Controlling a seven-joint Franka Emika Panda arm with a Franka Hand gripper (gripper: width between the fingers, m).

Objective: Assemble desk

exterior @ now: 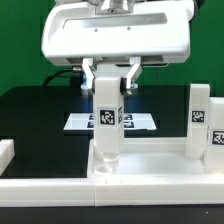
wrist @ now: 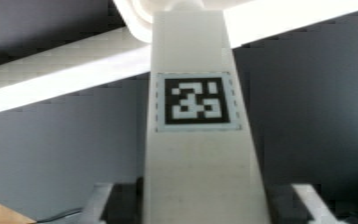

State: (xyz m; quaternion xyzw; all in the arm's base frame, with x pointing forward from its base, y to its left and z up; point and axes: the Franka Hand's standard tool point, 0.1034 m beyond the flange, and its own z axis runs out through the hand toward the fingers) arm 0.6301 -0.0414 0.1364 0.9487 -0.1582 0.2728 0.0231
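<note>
Next, I should lower the white leg into the socket at the white tabletop's corner (exterior: pixel 104 168); it's too early to let go, as the leg isn't all the way down yet.
In the exterior view the desk's white tabletop (exterior: pixel 160 168) lies at the front, from the middle to the right edge. A white block leg (exterior: pixel 108 125) with a black-white tag stands upright on it, its foot at a raised socket at the tabletop's near left corner. My gripper (exterior: pixel 110 82) comes down from above and is shut on this leg's upper part, one finger on each side. A second tagged leg (exterior: pixel 200 120) stands upright on the tabletop towards the exterior view's right. The wrist view shows the held leg (wrist: pixel 197 110) running away from the camera between my fingers (wrist: pixel 101 200), with the gripper (wrist: pixel 202 205) round it.
The marker board (exterior: pixel 140 122) lies flat on the black table behind the legs. A low white bar (exterior: pixel 6 152) sits at the exterior view's left edge. Cables hang behind the gripper's white body.
</note>
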